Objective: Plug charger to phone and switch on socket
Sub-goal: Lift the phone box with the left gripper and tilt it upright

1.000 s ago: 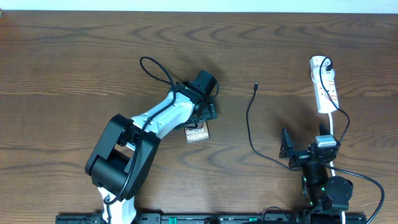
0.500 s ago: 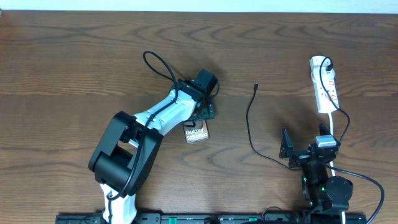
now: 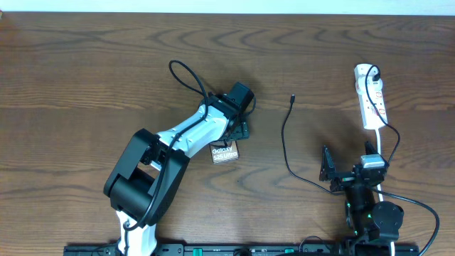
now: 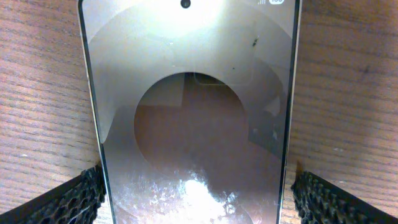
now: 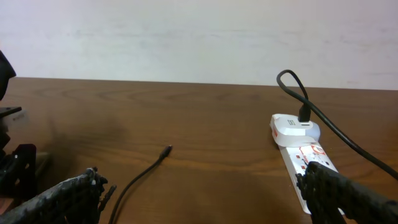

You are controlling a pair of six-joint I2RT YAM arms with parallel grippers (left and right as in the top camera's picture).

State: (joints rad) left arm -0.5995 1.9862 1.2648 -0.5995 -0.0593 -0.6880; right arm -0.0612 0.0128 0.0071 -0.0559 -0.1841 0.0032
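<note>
My right gripper needs to grab the phone's long edge (image 3: 237,147) next to the "Galaxy" lettering, since my left gripper is over the phone's far end.
The phone (image 3: 225,151), dark with white "Galaxy" lettering, lies flat on the table just left of centre. It fills the left wrist view (image 4: 193,124). My left gripper (image 3: 232,134) is low over the phone's far end, open, with one finger on each long edge (image 4: 194,199). The charger is a thin black cable (image 3: 284,139) whose tip (image 3: 292,99) lies free on the table, also seen in the right wrist view (image 5: 166,151). The socket (image 3: 370,99) is a white strip at the far right (image 5: 301,155). My right gripper (image 3: 348,173) is open and empty near the front edge (image 5: 205,202).
A black plug (image 3: 374,72) sits in the socket's far end (image 5: 305,116). A white cord (image 3: 382,146) runs from the strip toward the right arm base. The charger cable curves down beside my right gripper. A pale wall stands behind the table's far edge (image 5: 199,37).
My left arm has shifted slightly to the right over the phone. The phone, the charger and the right arm have not moved.
</note>
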